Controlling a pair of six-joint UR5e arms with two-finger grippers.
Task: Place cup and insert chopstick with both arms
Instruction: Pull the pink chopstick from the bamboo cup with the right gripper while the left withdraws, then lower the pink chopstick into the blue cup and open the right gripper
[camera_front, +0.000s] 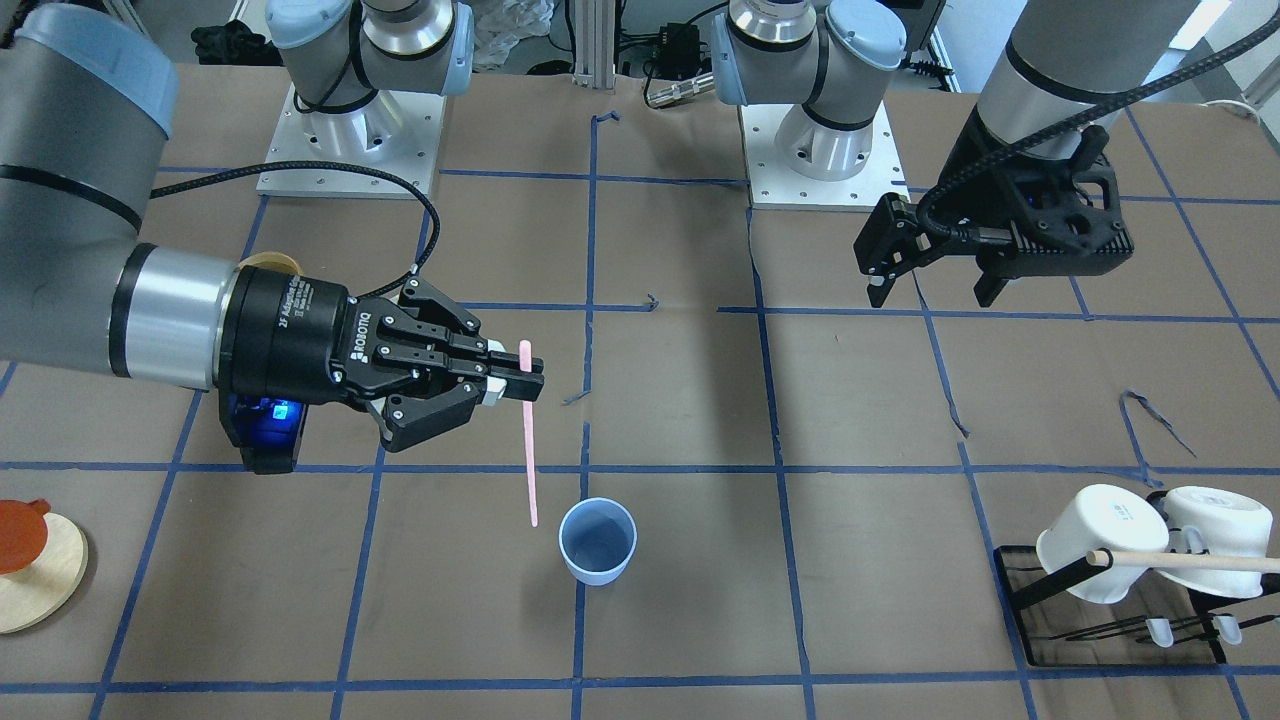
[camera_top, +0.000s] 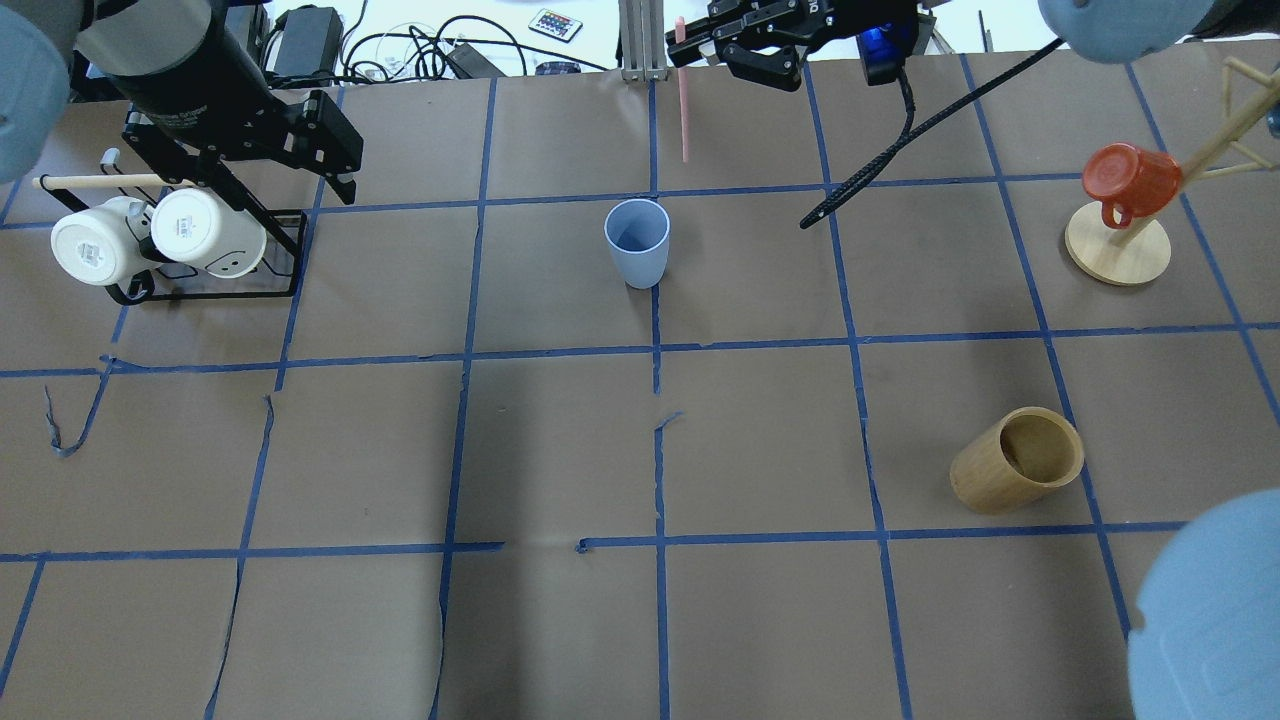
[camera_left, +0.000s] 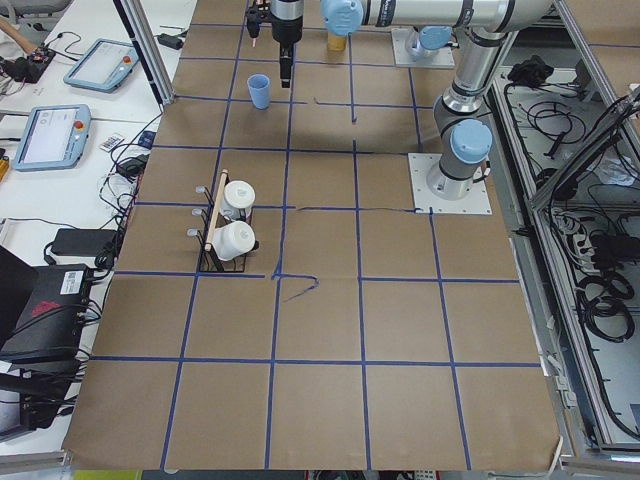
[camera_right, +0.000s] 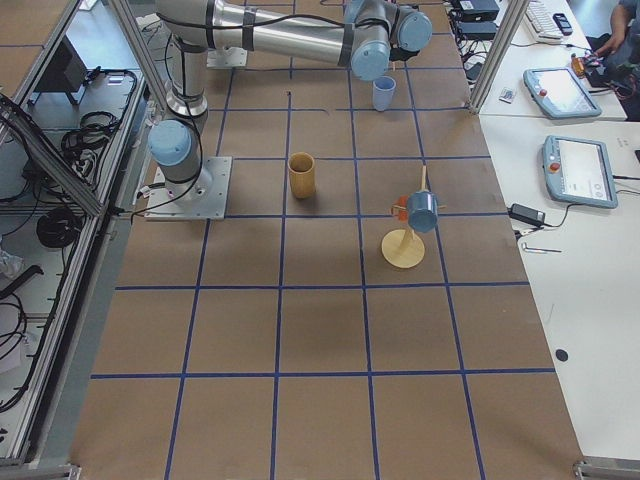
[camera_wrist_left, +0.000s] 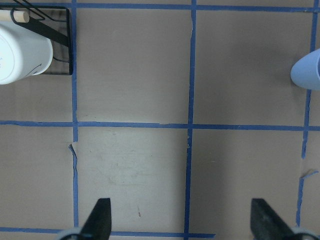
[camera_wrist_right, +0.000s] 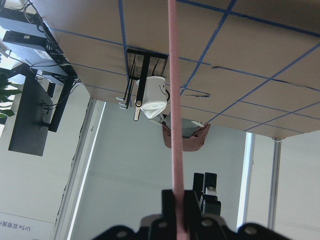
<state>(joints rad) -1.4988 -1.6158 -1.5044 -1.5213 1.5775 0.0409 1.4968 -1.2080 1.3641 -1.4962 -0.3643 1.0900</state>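
Observation:
My right gripper needs to let go of the pale-pink chopstick inside the light-blue cup (camera_front: 588, 546) that stands on the center line of the table.
The light-blue cup (camera_front: 597, 541) stands upright on the table's centre line, and also shows in the overhead view (camera_top: 637, 241). My right gripper (camera_front: 522, 380) is shut on the pale-pink chopstick (camera_front: 528, 445) near its upper end. The stick hangs about vertical, with its lower tip in the air just beside the cup's rim, not inside it. In the right wrist view the stick (camera_wrist_right: 174, 100) runs straight out from the closed fingers. My left gripper (camera_front: 932, 290) is open and empty, raised well to the side of the cup. Its wrist view shows the cup's edge (camera_wrist_left: 309, 70).
A black rack (camera_top: 250, 285) with two white mugs (camera_top: 150, 235) and a wooden dowel stands below my left arm. A tan bamboo cup (camera_top: 1018, 460) stands upright near my right base. A red mug (camera_top: 1130, 180) hangs on a wooden mug tree.

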